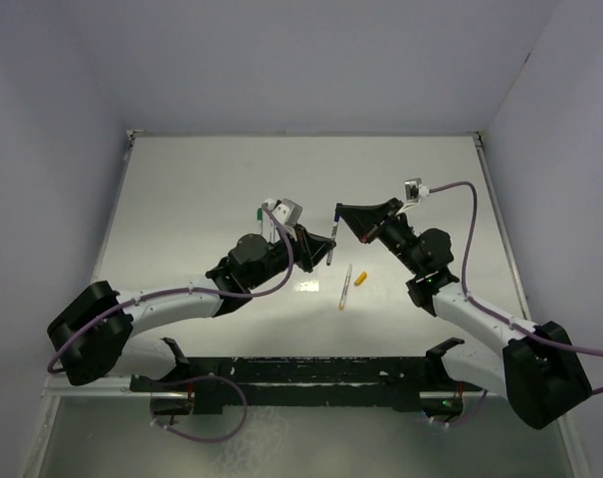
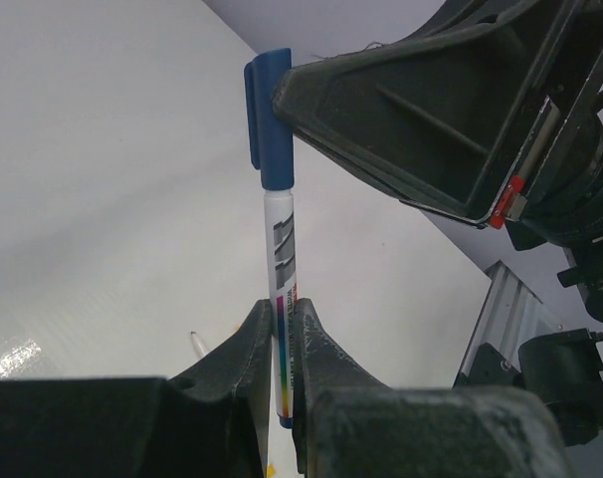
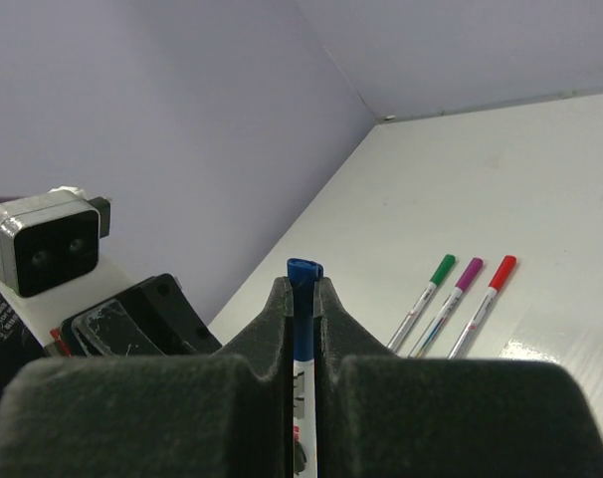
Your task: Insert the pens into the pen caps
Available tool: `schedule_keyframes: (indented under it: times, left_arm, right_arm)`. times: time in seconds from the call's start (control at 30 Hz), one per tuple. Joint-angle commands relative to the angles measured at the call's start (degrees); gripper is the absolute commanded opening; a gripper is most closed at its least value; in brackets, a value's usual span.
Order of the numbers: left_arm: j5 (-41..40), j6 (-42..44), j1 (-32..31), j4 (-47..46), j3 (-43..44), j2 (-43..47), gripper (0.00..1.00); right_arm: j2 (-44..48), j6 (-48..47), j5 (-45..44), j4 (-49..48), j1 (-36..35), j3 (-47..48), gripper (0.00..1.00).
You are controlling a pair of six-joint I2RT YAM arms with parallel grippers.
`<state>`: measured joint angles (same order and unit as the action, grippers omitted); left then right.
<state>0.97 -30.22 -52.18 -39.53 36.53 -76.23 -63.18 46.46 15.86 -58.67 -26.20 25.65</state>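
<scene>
The blue-capped pen will go down from my left gripper onto the table (image 1: 300,220) beside the red capped pen, opposite the green one.
A white pen (image 2: 281,259) is held upright above the table, and my left gripper (image 2: 283,311) is shut on its lower barrel. A blue pen cap (image 2: 271,119) sits on the pen's top end. My right gripper (image 3: 302,284) is shut on that blue cap (image 3: 303,271), with the pen body running down between its fingers. In the top view the two grippers meet mid-table, left gripper (image 1: 324,246) below right gripper (image 1: 338,214). One uncapped pen (image 1: 345,287) lies on the table beside a yellow-orange cap (image 1: 360,279).
Three capped pens lie side by side on the table: green (image 3: 427,299), magenta (image 3: 453,302) and red (image 3: 487,297). In the top view they are mostly hidden behind the left wrist; only the green cap (image 1: 259,213) shows. A black frame (image 1: 301,378) spans the near edge.
</scene>
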Motion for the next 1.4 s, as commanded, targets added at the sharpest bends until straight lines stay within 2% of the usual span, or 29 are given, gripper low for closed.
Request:
schedule_keyframes:
  times: [0.0,0.2,0.47,0.87,1.13,1.33,1.37]
  left_arm:
    - [-3.25,-1.42,0.17,-7.05,2.80,-0.29,0.00]
    - [-5.49,-0.99,0.55,-8.28,3.88,-0.92,0.00]
    - [-10.29,4.08,1.45,-4.01,8.90,-1.61,0.00]
    - [-10.19,5.97,4.42,-5.36,13.59,-3.52,0.00]
    - [-9.99,6.31,5.33,-5.96,14.70,-4.08,0.00]
    - [-8.88,5.68,5.34,-1.62,13.77,-3.86,0.00]
    - [-8.81,5.50,5.40,-0.80,13.13,-3.72,0.00]
  right_arm:
    - [-0.04,0.59,4.35,-1.87,-0.56,-0.45,0.00]
    - [-0.25,-1.12,5.63,2.27,-0.99,-0.04,0.00]
    - [-1.18,-6.35,3.64,14.79,-2.53,3.19,0.00]
    - [-6.15,-10.85,1.32,26.90,-4.75,5.64,0.00]
    - [-9.58,-11.43,-0.60,29.03,-7.10,6.75,0.00]
    - [-8.28,-13.28,-5.08,30.23,-7.10,8.87,0.00]
    - [-7.95,-14.13,-6.56,30.76,-7.11,9.72,0.04]
